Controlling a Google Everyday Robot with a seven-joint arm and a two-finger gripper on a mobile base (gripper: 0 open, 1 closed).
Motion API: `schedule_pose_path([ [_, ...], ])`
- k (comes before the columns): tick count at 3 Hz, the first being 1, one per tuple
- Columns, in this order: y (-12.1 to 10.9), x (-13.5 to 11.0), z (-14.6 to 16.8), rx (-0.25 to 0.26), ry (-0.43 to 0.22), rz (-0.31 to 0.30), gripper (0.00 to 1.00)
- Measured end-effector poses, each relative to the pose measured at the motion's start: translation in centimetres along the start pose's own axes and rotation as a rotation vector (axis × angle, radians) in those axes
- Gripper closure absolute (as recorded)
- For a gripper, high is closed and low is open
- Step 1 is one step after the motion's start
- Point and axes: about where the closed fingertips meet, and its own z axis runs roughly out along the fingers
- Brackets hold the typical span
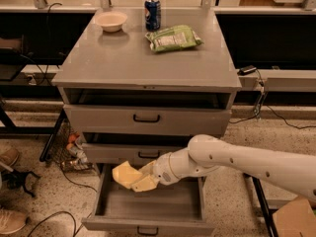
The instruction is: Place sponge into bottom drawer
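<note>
Next, my gripper lets go of the pale yellow sponge on the middle of the open bottom drawer's grey bottom (146,188).
My gripper is just above the left part of the open bottom drawer (148,206). My gripper is shut, with the pale yellow sponge between its tan fingers (147,183). My white arm (237,161) reaches in from the right, across the drawer's right side. The bottom drawer is pulled out, with a plain grey interior and a small black handle (147,230) at its front.
Two shallower grey drawers (146,118) sit above, slightly open. On the cabinet top (118,58) stand a bowl (110,20), a blue can (152,13) and a green snack bag (173,37). A wire rack (64,147) and cables lie on the floor at left; a cardboard box (296,218) is at lower right.
</note>
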Motion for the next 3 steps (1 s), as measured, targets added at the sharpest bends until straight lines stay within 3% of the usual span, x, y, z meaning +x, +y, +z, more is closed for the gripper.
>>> schedule_pose_path([
  [1, -0.6, 1.3, 0.7, 0.027, 0.011, 0.016, 1.0],
  [3, -6.9, 10.0, 4.0, 0.119, -0.028, 0.095, 1.0],
])
